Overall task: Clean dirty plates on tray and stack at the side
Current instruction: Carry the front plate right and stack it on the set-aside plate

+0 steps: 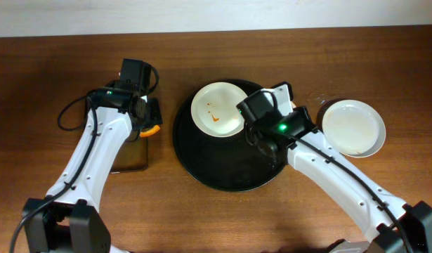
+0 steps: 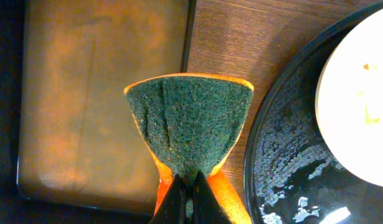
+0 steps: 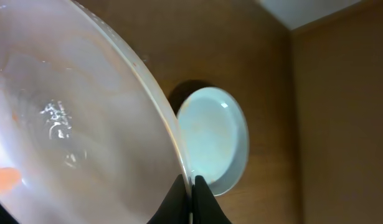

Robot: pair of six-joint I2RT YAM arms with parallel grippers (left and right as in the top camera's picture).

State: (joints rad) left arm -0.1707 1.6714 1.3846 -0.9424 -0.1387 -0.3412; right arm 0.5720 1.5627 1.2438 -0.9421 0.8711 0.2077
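The white plate in my right gripper will be released on top of the clean plate (image 1: pixel 350 126) (image 3: pixel 212 140), which sits beside the round black tray.
A white plate (image 1: pixel 216 107) with orange-red smears is in the back left of the round black tray (image 1: pixel 223 169). My right gripper (image 1: pixel 242 114) is shut on another plate's rim. In the right wrist view this plate (image 3: pixel 73 112) fills the left side, its rim pinched in that gripper (image 3: pixel 191 186). Another white plate (image 1: pixel 352 128) lies on the table right of the tray and looks clean (image 3: pixel 213 140). My left gripper (image 2: pixel 190 194) is shut on a folded green and orange sponge (image 2: pixel 191 121), left of the tray (image 2: pixel 284 162). In the overhead view that gripper (image 1: pixel 149 124) is over the table.
A smaller rectangular black tray (image 1: pixel 131 153) with a brownish inside (image 2: pixel 85 93) lies under the left arm, left of the round tray. The round tray's floor is wet and glossy. A black cable loops at the far left (image 1: pixel 64 116).
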